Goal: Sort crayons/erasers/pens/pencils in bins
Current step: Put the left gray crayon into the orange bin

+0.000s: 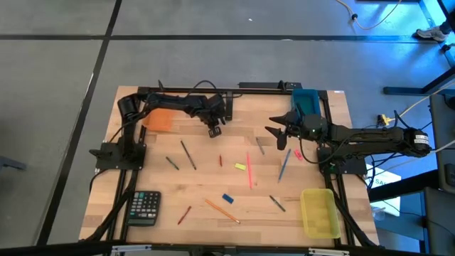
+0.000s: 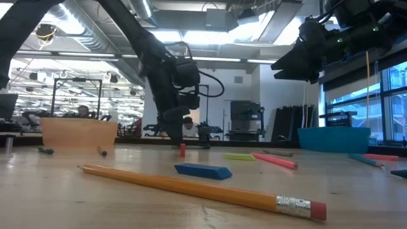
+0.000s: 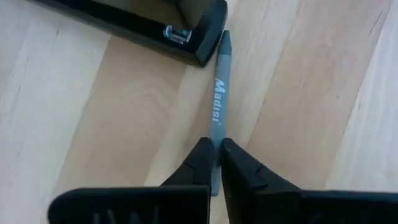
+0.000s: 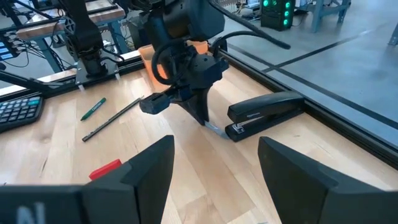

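I need to release the grey crayon from my left gripper inside the orange bin [image 1: 167, 116], near the side that faces the stapler.
A grey crayon [image 3: 217, 93] with white lettering has its far tip beside a black stapler [image 3: 186, 28]. My left gripper [image 3: 213, 148] is shut on this crayon at the table's far middle [image 1: 214, 131], next to the orange bin [image 1: 158, 119]. My right gripper [image 1: 279, 133] hovers open above the table in front of the teal bin [image 1: 306, 100], touching nothing. The yellow bin [image 1: 320, 212] stands at the near right. A yellow eraser [image 1: 240, 166], a blue eraser [image 1: 227, 198], a short red crayon [image 1: 220, 161] and an orange pencil [image 1: 222, 210] lie loose mid-table. My left gripper pinches the grey crayon's body [image 3: 216, 134] between its two fingertips, just behind the lettering, near the end away from the stapler. The fingers [image 4: 200, 115] come steeply from above, pointing down. The crayon stays low, along the wood; whether it still rests there I cannot tell.
A black calculator [image 1: 144, 208] lies at the near left. A long pink stick [image 1: 249, 171], a blue pen [image 1: 284, 165], a dark pencil [image 1: 188, 154] and a green pen [image 4: 93, 109] are scattered over the middle. The black frame rail [image 1: 234, 91] runs along the far edge.
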